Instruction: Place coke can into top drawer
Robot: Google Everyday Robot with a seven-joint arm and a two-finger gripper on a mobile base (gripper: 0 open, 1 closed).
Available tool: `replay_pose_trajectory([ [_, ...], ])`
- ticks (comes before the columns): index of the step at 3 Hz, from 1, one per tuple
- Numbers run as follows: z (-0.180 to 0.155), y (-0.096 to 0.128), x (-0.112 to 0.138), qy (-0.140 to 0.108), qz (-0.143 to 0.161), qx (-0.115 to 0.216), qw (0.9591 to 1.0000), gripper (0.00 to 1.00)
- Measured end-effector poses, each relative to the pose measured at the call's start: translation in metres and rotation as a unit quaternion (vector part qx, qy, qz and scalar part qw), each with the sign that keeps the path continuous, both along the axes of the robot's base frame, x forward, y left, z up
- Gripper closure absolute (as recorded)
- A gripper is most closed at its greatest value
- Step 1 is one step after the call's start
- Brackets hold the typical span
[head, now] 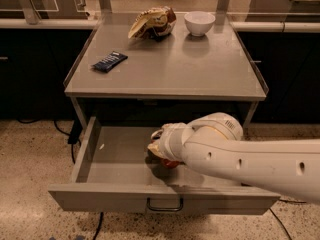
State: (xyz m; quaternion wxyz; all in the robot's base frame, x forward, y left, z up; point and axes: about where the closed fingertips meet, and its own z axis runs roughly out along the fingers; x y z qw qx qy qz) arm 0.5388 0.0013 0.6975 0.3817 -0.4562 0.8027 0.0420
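The coke can, now low over the drawer floor, will be let go by my gripper on the middle of the drawer's bottom (168,165), straight behind the dark loop handle.
The top drawer (120,156) is pulled open below the grey table, and its front panel has a small dark loop handle (164,204). My gripper (159,151) reaches down inside the drawer, near its middle. The white arm (250,166) comes in from the right and covers most of it. Only a small red part of the coke can (172,163) shows, right under the gripper and low over the drawer floor. I cannot see whether the can rests on the floor.
On the table top (190,69) lie a dark blue bar wrapper (109,61) at the left, a brown-and-tan snack bag (152,22) at the back and a white bowl (199,22) at the back right. Dark cabinets stand on both sides.
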Motion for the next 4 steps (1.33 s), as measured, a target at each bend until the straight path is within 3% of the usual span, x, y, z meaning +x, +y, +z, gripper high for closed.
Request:
replay_pose_trajectory([
  [4,-0.033,0.019,0.014,0.024,0.010,-0.021,0.9995,1.00],
])
